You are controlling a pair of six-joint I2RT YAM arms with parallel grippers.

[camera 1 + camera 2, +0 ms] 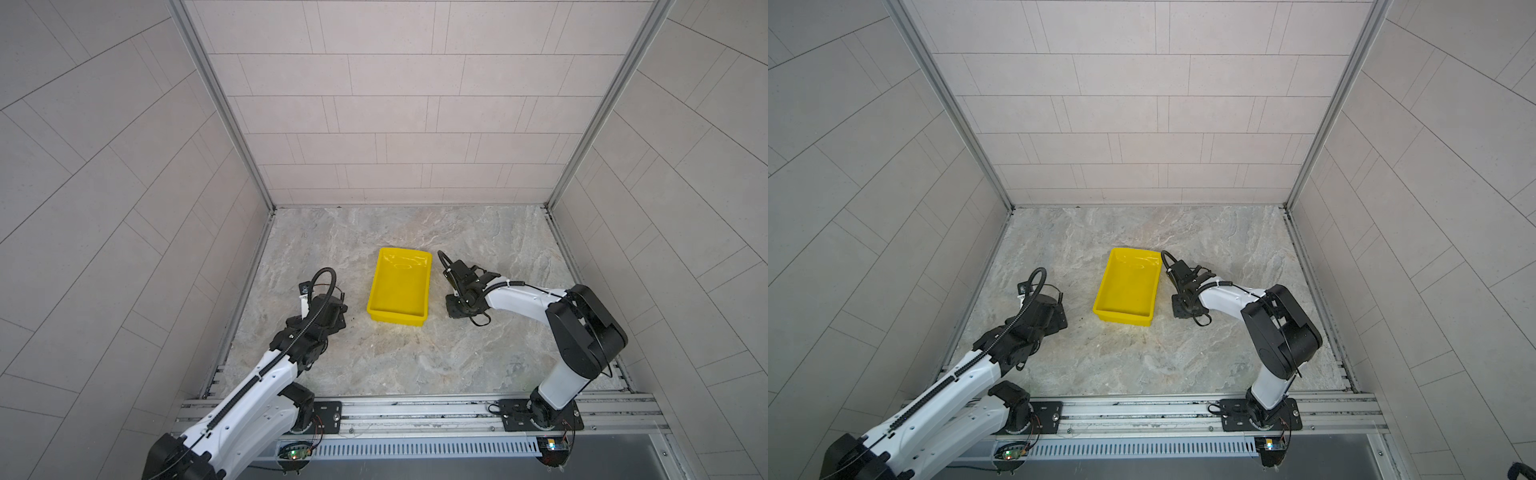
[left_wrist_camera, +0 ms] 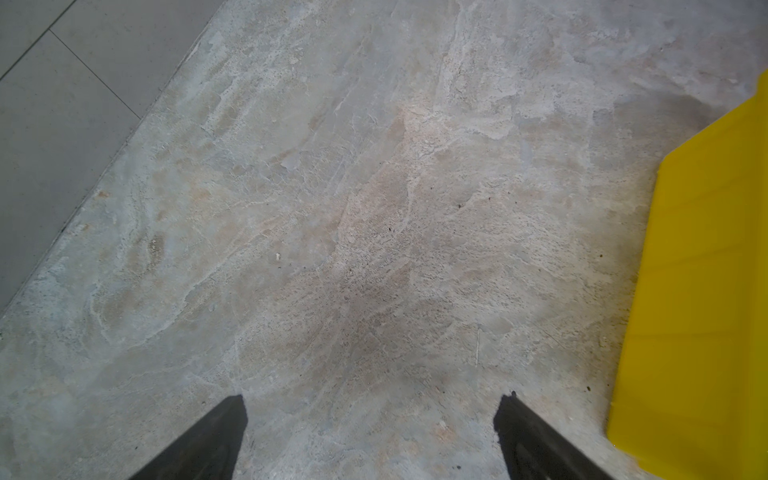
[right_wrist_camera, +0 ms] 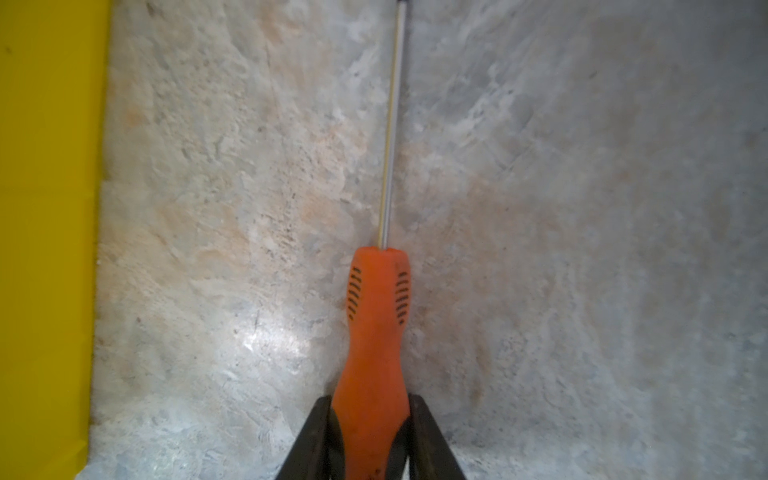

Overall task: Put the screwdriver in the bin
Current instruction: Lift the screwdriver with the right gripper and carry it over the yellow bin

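Next, my right gripper lets go of the screwdriver a few centimetres above the bin's bottom, near the side (image 1: 390,288) that faces my left gripper. The screwdriver is still down beside the bin.
The screwdriver (image 3: 376,316) has an orange handle and a thin metal shaft. It is held a little above the stone floor just to the right of the bin, with its shaft running along the bin's long side. My right gripper (image 3: 370,401) is shut on the rear of the handle, one finger pressed against each side. In both top views that gripper (image 1: 457,309) points down beside the bin and hides the screwdriver. The bin (image 1: 397,291) is a shallow yellow tray with nothing in it. My left gripper (image 2: 370,411) hangs open over bare floor left of the bin (image 2: 706,270).
The work area is a marbled stone floor (image 1: 415,357) closed in by tiled walls on three sides. A metal rail (image 1: 415,409) carrying both arm bases runs along the front edge.
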